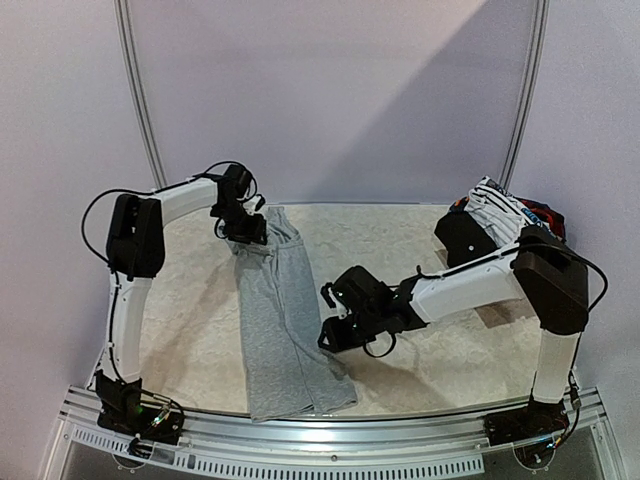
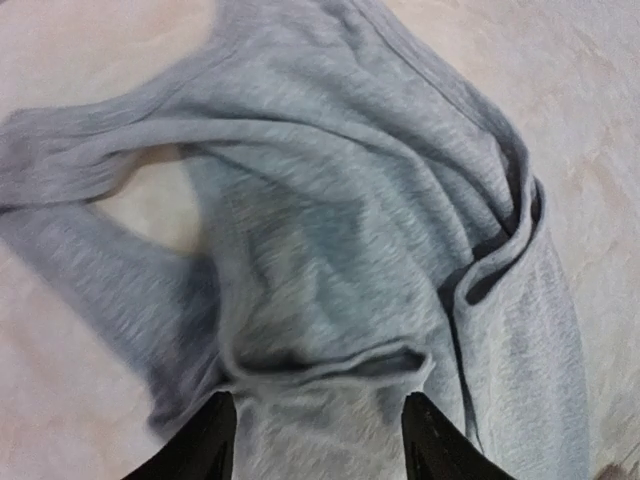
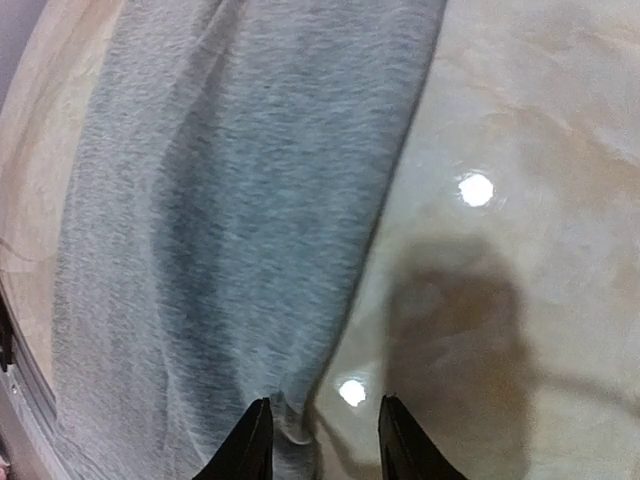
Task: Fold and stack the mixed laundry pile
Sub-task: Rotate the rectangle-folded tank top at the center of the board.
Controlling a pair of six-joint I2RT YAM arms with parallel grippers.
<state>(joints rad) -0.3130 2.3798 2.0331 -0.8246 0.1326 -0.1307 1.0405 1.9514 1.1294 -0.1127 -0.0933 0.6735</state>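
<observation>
My right gripper needs to move down from halfway up the tank top's side edge, where it sits now, and take the near hem's corner (image 1: 350, 400), with my left gripper at the other corner.
A light grey tank top lies stretched out lengthways on the table, left of centre. My left gripper (image 1: 246, 232) is at the tank top's far end. In the left wrist view it (image 2: 320, 442) stands open, with a rumpled fold of the grey cloth (image 2: 330, 250) lying between and beyond its fingers. My right gripper (image 1: 333, 335) is at the tank top's right edge, near the middle. It (image 3: 322, 440) is open, with the cloth's edge (image 3: 290, 430) by its left finger and bare table beside it. The rest of the mixed laundry pile (image 1: 505, 210) sits at the back right.
The pile shows striped white, black, red and blue pieces, just behind my right arm's elbow (image 1: 548, 280). The marbled tabletop (image 1: 400, 240) ends in a metal rail (image 1: 330, 440) at the near edge. Straight metal posts and a wall stand behind.
</observation>
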